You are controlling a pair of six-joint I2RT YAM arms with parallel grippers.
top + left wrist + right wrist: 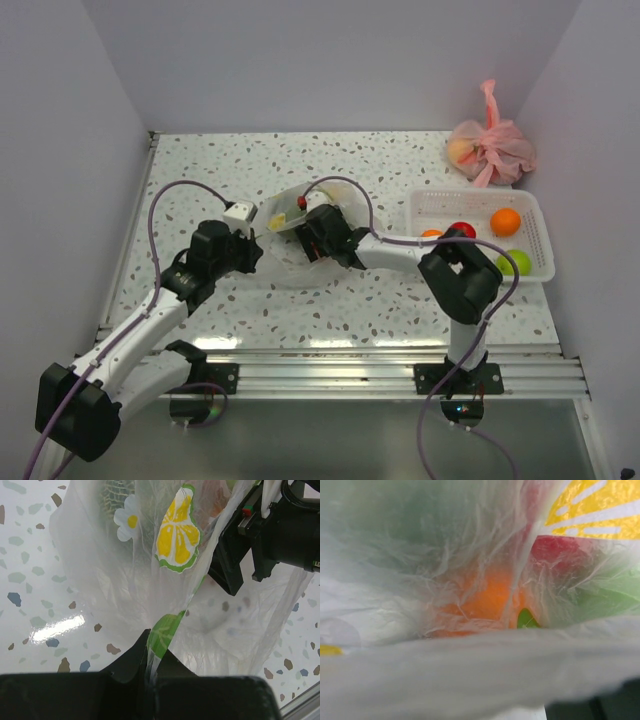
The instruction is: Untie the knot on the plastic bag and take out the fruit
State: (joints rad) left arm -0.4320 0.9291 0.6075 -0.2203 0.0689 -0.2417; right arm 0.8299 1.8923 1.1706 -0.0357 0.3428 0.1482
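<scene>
I need to use my right gripper to release the bag's orange fruit in the white basket (pixel 427 222), behind the orange that is beside the red fruit.
The clear plastic bag (pixel 285 215) with yellow and white prints lies in the middle of the table between both grippers. No tied knot shows. My left gripper (pixel 250 250) is shut on a fold of the bag's plastic with a green leaf print, seen in the left wrist view (pixel 150 652). My right gripper (pixel 310 232) reaches into the bag from the right, and plastic hides its fingers. Through the plastic (pixel 420 555) the right wrist view shows an orange fruit (pixel 490 597), a red one (pixel 555 550) and a green one (pixel 605 595). A lumpy green fruit (pixel 117 490) shows through the bag.
A white basket (pixel 530 215) at the right holds an orange fruit (pixel 505 222), a red one (pixel 461 230), a green one (pixel 514 262) and another orange (pixel 432 235). A tied pink bag (pixel 490 148) sits in the far right corner. Walls enclose the table.
</scene>
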